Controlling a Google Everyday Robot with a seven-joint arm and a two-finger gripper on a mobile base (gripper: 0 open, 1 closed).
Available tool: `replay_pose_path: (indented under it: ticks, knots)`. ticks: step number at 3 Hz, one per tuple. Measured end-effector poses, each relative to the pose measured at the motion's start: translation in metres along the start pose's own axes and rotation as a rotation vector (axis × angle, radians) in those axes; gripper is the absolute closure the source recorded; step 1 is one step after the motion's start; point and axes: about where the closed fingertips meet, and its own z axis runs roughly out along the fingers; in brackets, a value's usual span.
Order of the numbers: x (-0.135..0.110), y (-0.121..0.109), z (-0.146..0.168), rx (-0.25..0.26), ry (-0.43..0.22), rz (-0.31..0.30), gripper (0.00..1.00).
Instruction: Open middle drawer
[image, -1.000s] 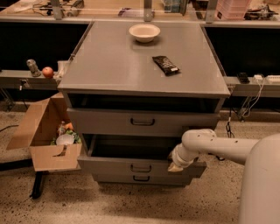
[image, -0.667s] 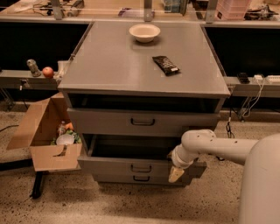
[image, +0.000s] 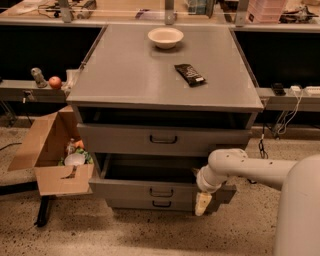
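My gripper needs to take the panel's top edge (image: 194, 184) and pull the middle drawer farther, since that drawer stands only partway out and I am hanging before its front panel.
The middle drawer (image: 150, 189) is a wide grey metal drawer with a small dark loop handle (image: 161, 192). It stands pulled out from the cabinet, and its shallow dark interior (image: 150, 170) shows behind the front panel. My gripper (image: 202, 204) hangs pointing down at the right end of that drawer's front panel, on the end of my white arm (image: 250, 167), which reaches in from the right. The taller top drawer (image: 163, 140) sits above, slightly out. The short bottom drawer (image: 155, 204) sits just below.
On the cabinet top (image: 125, 75) are a white bowl (image: 165, 37) and a dark snack packet (image: 190, 74). An open cardboard box (image: 55, 157) with items stands on the floor at the left. Cables hang at the right. A shelf at the left holds an apple (image: 55, 82).
My gripper has opened wider at the right end of the middle drawer's front. The drawer stands pulled out the same amount.
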Motion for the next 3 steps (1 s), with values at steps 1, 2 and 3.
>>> replay_pose_path:
  ticks: [1,2,3]
  knots:
    - [0.004,0.011,0.003,-0.028,-0.027,0.008,0.0]
    - [0.017,0.047,0.006,-0.096,-0.011,0.0,0.03]
    - [0.018,0.053,0.003,-0.106,-0.006,-0.004,0.25]
